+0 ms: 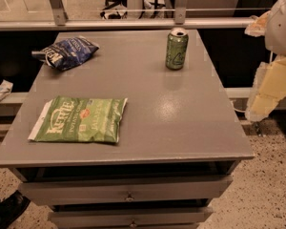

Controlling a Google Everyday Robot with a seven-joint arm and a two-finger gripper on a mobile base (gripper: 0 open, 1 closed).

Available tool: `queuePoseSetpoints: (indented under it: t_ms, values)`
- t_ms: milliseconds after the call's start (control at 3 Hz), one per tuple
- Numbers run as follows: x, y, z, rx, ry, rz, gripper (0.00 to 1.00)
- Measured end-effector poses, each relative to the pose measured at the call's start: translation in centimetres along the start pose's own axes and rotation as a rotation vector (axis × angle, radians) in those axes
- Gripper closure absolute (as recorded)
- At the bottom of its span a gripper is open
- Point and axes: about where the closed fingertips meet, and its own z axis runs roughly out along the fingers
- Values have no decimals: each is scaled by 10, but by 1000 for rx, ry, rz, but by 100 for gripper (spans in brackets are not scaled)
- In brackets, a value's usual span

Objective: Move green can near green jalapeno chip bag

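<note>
Next, my gripper grips the middle of the green can [176, 52] below its silver top, to go beside the green jalapeno chip bag.
The green can [177, 49] stands upright at the far right of the grey table top [181, 123]; it has a silver top and pale markings. The green jalapeno chip bag [79, 120] lies flat at the near left, with white "Kettle" lettering and a red-orange emblem. My gripper [264, 97] hangs off the table's right edge, pale yellow under a white arm part. It is to the right of the can, apart from it, and holds nothing that I can see.
A dark blue chip bag [66, 52] lies at the far left of the table. Drawers [128, 190] sit below the front edge. A metal railing [133, 23] runs behind the table. The floor is speckled.
</note>
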Motion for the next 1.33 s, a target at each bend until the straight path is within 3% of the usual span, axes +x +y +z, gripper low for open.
queuePoseSetpoints:
  t_ms: [333, 667, 1000, 1333]
  values:
    - [0, -1, 0, 3, -2, 0, 0]
    - [-4, -22, 14, 30, -55, 26, 0]
    - [-11, -75, 51, 64, -230, 142, 0]
    - [-25, -112, 82, 67, -395, 240, 0]
